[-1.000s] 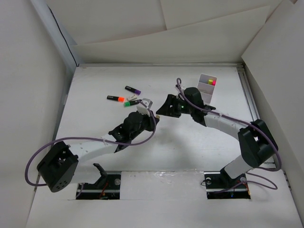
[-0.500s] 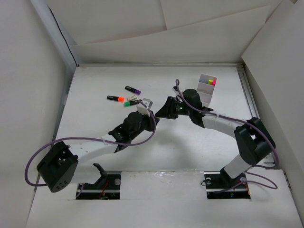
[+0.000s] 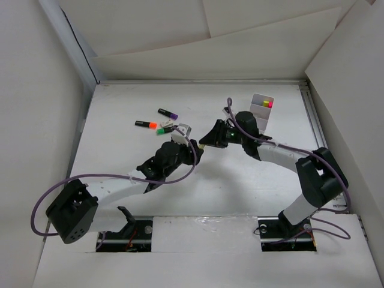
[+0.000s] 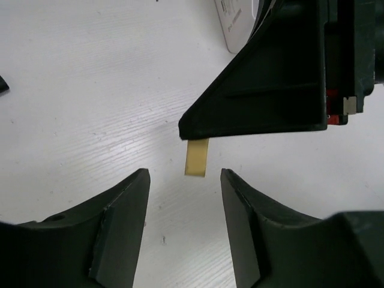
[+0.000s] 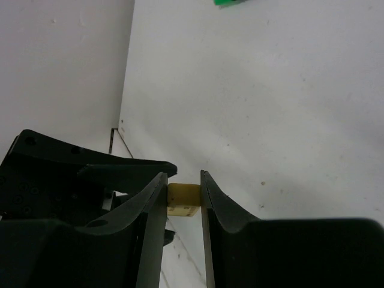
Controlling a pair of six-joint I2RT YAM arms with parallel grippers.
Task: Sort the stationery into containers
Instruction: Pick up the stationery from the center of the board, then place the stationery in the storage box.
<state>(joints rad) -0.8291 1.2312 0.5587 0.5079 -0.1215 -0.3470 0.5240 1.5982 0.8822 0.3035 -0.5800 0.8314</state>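
The small yellow piece of eraser, now held above the table, will be let go by my right gripper in the middle compartment of the white container (image 3: 264, 114).
My right gripper (image 5: 183, 180) is shut on a small tan piece (image 5: 183, 201) and holds it above the table; in the top view it (image 3: 204, 143) is mid-table. My left gripper (image 4: 185, 180) is open and empty, its fingertips just short of the tan piece (image 4: 197, 157), which hangs below the right finger (image 4: 270, 78). In the top view the left gripper (image 3: 193, 151) nearly touches the right one. Purple (image 3: 168, 113), orange (image 3: 145, 124) and green (image 3: 167, 129) markers lie far left of centre. The white container (image 3: 262, 108) holds yellow and pink pieces.
A small white-grey piece (image 3: 183, 129) lies by the green marker, close to the left wrist. White walls ring the table. The container's corner shows in the left wrist view (image 4: 234, 27). A green marker end shows at the top of the right wrist view (image 5: 231, 2).
Both grippers have shifted only slightly and stay tip to tip. The right one now holds the tan piece. The markers and container have not moved.
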